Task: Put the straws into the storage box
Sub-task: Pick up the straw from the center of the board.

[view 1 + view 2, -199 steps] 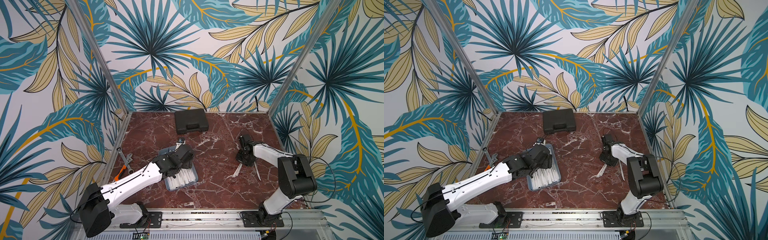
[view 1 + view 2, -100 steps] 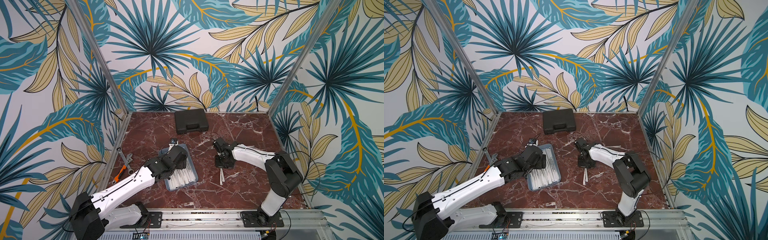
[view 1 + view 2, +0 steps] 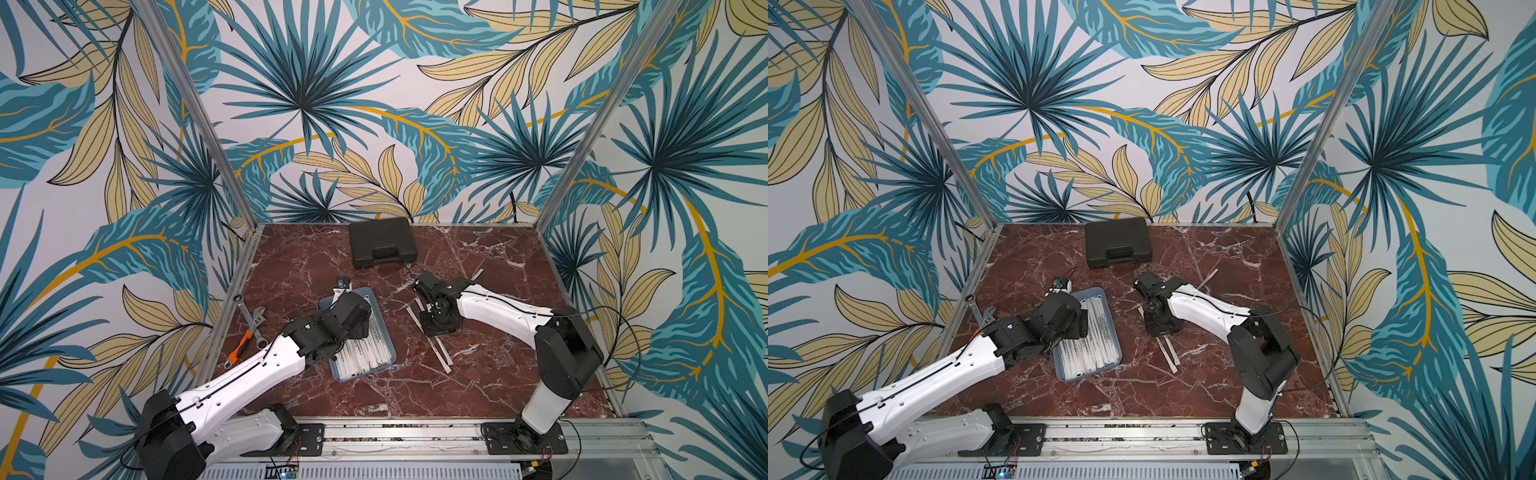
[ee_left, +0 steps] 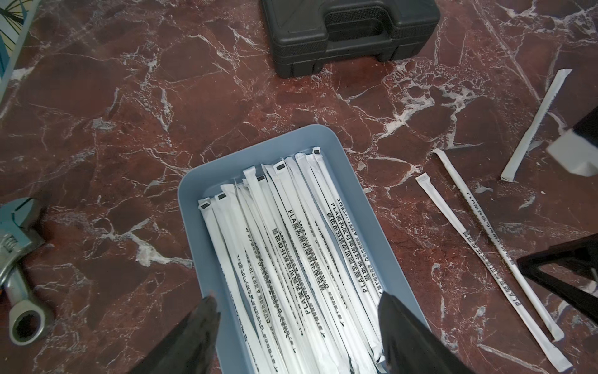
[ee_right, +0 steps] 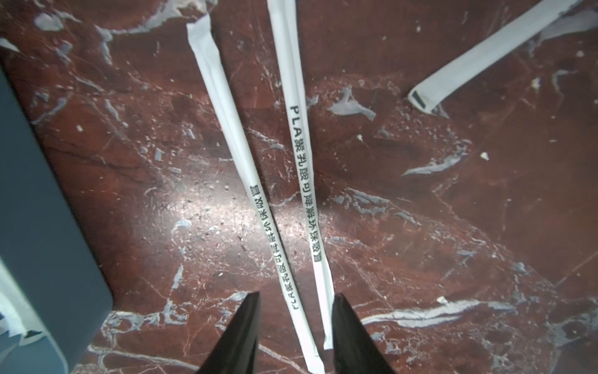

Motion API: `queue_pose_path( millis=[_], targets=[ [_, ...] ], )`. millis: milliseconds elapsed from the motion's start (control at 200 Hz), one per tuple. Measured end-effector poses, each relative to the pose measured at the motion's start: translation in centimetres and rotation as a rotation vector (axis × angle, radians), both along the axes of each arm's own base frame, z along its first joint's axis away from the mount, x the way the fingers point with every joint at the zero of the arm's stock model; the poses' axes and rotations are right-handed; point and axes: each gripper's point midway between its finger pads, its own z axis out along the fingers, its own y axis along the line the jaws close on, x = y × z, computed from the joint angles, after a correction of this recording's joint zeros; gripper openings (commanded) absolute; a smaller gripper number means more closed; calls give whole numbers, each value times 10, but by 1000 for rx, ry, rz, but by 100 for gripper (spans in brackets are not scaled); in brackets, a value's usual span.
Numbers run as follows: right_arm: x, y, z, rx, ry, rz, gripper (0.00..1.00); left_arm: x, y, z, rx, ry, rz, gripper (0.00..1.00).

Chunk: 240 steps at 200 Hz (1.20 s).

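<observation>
I need to take only the straw nearer the storage box with my right gripper, by its printed middle point(image 5: 270, 232), because the near ends of both straws are between my right gripper's fingertips.
The storage box point(image 3: 365, 375) point(image 3: 1089, 375) is a blue-grey tray, left of centre in both top views. Many white printed straws point(image 4: 291, 246) lie lengthwise in it. My left gripper point(image 4: 297, 311) point(image 3: 357, 328) hovers open over the near end, its jaws about as wide apart as the tray, holding nothing. Two more straws point(image 5: 284, 200) point(image 3: 440, 353) lie side by side on the marble to the right of the box. My right gripper point(image 5: 296, 304) point(image 3: 436, 330) stands open over them, a finger on either side of their near ends. A third straw point(image 5: 469, 61) point(image 3: 477, 274) lies further back.
A black hard case point(image 3: 382, 243) point(image 4: 349, 32) sits shut at the back. Wrenches point(image 3: 249, 320) point(image 4: 19, 259) and an orange-handled tool point(image 3: 239, 353) lie by the left edge. The tray's outer wall point(image 5: 38, 226) stands close beside the right gripper.
The right arm swept from the right side toward the tray, bringing two straws with it, then its jaws opened. The left gripper drew back slightly over the tray.
</observation>
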Motion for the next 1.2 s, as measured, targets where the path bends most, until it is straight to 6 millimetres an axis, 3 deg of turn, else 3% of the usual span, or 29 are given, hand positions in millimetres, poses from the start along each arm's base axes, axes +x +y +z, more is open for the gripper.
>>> queue_pose_path(
  millis=[75, 170, 250, 351, 506, 726, 926, 1067, 1202],
  targets=[
    [2, 0, 11, 19, -31, -23, 40, 0, 5, 4, -4, -9, 13, 82],
    [3, 0, 22, 42, -60, -40, 29, -1, 13, 12, -11, -27, 28, 82],
    [0, -2, 23, 51, -63, -47, 26, -4, 18, 17, -23, -39, 35, 82],
    [-12, -6, 11, 38, -24, -37, 31, -7, 21, 17, -34, -46, 40, 83],
    [-24, 0, -7, 4, 29, 5, 33, -8, 19, 0, -21, 5, 33, 82],
    [-19, 7, -34, -51, 75, 48, 34, -7, 12, -10, -23, 36, 21, 82],
    [-16, 8, -56, -90, 104, 82, 19, -7, 13, -9, -27, 32, 22, 82],
    [-14, 12, -56, -78, 100, 97, 9, -7, 13, -9, -27, 32, 22, 82],
    [-13, 16, -53, -67, 97, 101, 7, -7, 14, -8, -24, 28, 26, 82]
  ],
)
